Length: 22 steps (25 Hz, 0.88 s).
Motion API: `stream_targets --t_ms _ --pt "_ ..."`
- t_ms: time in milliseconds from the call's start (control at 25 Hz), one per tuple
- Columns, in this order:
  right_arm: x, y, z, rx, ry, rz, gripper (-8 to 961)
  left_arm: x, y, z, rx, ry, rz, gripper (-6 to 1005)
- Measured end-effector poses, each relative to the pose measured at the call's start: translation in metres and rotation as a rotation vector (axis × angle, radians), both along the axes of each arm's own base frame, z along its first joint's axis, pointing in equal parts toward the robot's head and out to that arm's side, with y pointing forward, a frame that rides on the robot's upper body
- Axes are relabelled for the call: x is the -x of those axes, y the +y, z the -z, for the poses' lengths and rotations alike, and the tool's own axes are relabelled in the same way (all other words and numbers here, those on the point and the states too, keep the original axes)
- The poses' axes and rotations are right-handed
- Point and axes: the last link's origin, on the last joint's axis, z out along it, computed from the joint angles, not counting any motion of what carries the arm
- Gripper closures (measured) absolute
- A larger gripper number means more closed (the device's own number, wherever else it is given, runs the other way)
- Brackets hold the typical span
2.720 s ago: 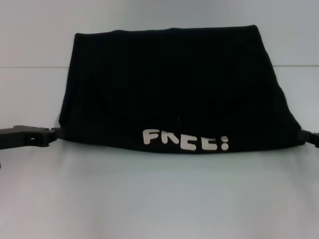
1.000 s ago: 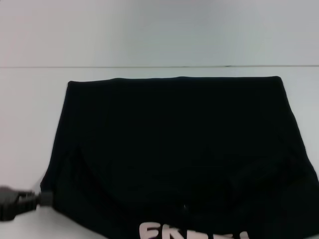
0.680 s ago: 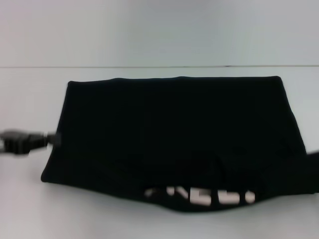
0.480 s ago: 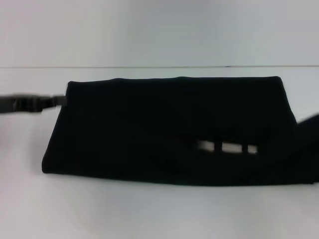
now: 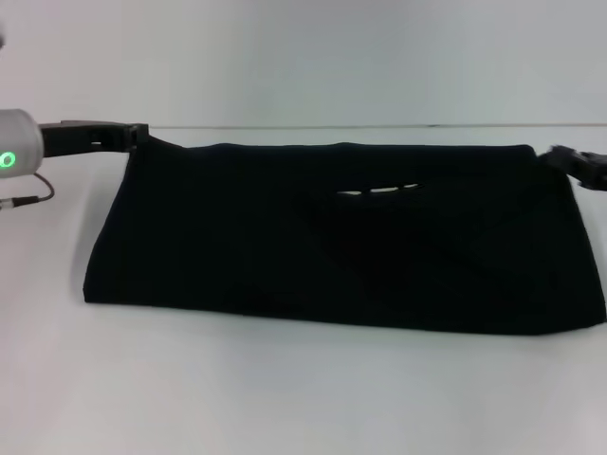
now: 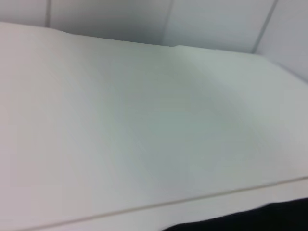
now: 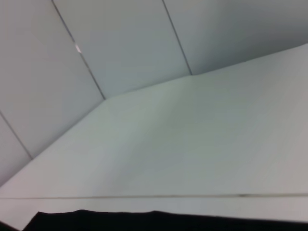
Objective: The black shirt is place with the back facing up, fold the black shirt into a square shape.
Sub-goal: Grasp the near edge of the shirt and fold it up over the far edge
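I need to let go of the corner of the black shirt with my left gripper just over the thin seam line across the white table (image 5: 140,121).
The black shirt (image 5: 332,256) lies on the white table (image 5: 285,398) as a wide, low band folded over on itself. A thin sliver of white print (image 5: 379,191) peeks out near its far edge. My left gripper (image 5: 140,133) is at the shirt's far left corner, shut on the fabric, which rises to a small peak there. At the far right corner my right gripper (image 5: 561,156) is shut on the cloth too. Each wrist view shows only a strip of the black shirt (image 6: 269,219) (image 7: 144,221) along its edge, with bare table beyond.
The left arm's silver wrist (image 5: 11,152), with a green light and a thin cable (image 5: 28,199), reaches in from the left edge. Grey wall panels (image 7: 120,43) stand behind the table's far edge (image 5: 303,126). White tabletop lies in front of the shirt.
Both grippers swept from the near side to the far edge, carrying the shirt's near hem over. The band is now shallower and the white print is almost hidden.
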Motion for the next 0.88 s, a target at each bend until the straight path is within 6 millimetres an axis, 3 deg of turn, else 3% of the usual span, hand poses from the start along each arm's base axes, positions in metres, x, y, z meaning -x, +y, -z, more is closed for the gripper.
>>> stream_targets --t_ms 480,880 --pt "0.041 0.052 0.027 -0.048 -0.141 0.033 928 -0.003 0.015 0.0 -0.089 0.069 -0.017 999" --pt "0.054 0.075 0.012 -0.111 -0.195 0.053 928 -0.007 0.031 -0.026 -0.204 0.133 -0.022 999"
